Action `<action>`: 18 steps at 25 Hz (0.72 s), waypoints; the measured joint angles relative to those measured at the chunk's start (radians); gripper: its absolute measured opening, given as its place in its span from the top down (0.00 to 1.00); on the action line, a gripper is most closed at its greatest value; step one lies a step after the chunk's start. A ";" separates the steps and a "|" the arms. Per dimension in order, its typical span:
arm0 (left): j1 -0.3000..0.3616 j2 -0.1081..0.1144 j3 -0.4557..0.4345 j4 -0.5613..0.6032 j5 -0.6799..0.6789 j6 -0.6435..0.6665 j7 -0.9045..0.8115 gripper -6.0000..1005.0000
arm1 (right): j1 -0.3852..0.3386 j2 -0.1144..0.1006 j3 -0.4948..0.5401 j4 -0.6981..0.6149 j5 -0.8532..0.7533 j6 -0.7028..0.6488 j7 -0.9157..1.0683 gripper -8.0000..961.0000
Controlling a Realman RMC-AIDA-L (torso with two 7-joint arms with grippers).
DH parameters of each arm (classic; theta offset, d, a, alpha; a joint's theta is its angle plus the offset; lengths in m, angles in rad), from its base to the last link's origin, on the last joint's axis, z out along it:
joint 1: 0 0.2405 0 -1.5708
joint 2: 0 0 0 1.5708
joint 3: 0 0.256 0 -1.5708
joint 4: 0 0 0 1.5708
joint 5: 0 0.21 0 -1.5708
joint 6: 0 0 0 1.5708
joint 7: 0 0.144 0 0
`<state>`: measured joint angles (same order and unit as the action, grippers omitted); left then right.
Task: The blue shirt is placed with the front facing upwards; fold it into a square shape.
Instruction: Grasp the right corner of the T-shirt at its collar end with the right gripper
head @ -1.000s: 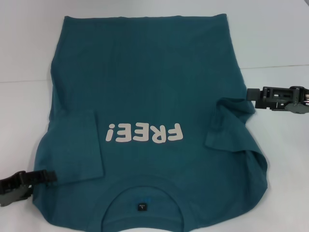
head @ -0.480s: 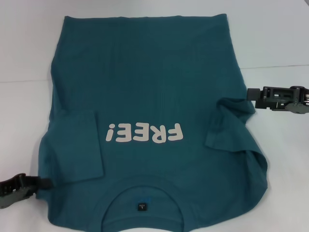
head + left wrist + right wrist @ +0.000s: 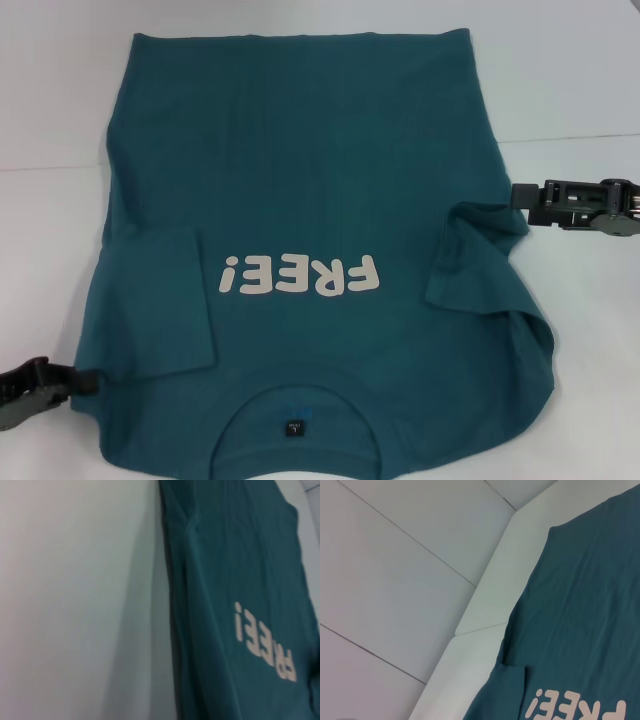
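The shoulder edge (image 3: 546, 348) of the blue shirt, at the collar-side end of the rumpled sleeve's fold, will get my right gripper's grip.
The blue shirt (image 3: 300, 180) lies flat on the white table, chest up, with the collar towards me. Its white "FREE!" lettering (image 3: 300, 275) reads upside down, and a small dark neck label (image 3: 293, 428) shows inside the collar. Both short sleeves are folded inwards onto the body, the left sleeve (image 3: 165, 300) lying flat and the right sleeve (image 3: 475, 255) rumpled. My left gripper (image 3: 88, 380) sits low at the shirt's near left edge. My right gripper (image 3: 518, 194) hovers at the right edge beside the folded sleeve. The blue shirt (image 3: 240, 580) (image 3: 580, 605) also fills the right part of the left wrist view, and part of the right wrist view.
The white table (image 3: 570, 330) extends bare to the right of the shirt and the white table (image 3: 50, 230) to its left. A seam between tabletop panels (image 3: 480, 627) runs under the shirt's far half. A pale tiled floor (image 3: 395, 580) lies beyond the table edge.
My left gripper has drawn back to the left and slightly down, from over the shirt's shoulder edge to just at its border. The right gripper has not moved, but the shirt's near left edge has shifted.
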<state>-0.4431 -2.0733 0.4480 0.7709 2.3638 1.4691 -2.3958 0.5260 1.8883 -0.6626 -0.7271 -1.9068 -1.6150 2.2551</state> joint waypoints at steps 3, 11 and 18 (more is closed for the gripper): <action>-0.008 0.012 -0.048 -0.010 -0.008 0.050 0.018 0.97 | -0.001 0.000 0.000 0.000 0.000 0.000 0.000 0.03; -0.028 0.035 -0.124 -0.048 -0.013 0.083 0.045 0.97 | -0.008 -0.014 -0.001 -0.002 -0.045 0.000 0.000 0.04; -0.027 0.032 -0.120 -0.052 -0.013 0.067 0.044 0.97 | -0.014 -0.052 0.000 -0.009 -0.145 -0.044 0.036 0.05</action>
<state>-0.4699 -2.0414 0.3275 0.7193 2.3507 1.5358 -2.3517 0.5121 1.8367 -0.6626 -0.7359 -2.0517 -1.6588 2.2915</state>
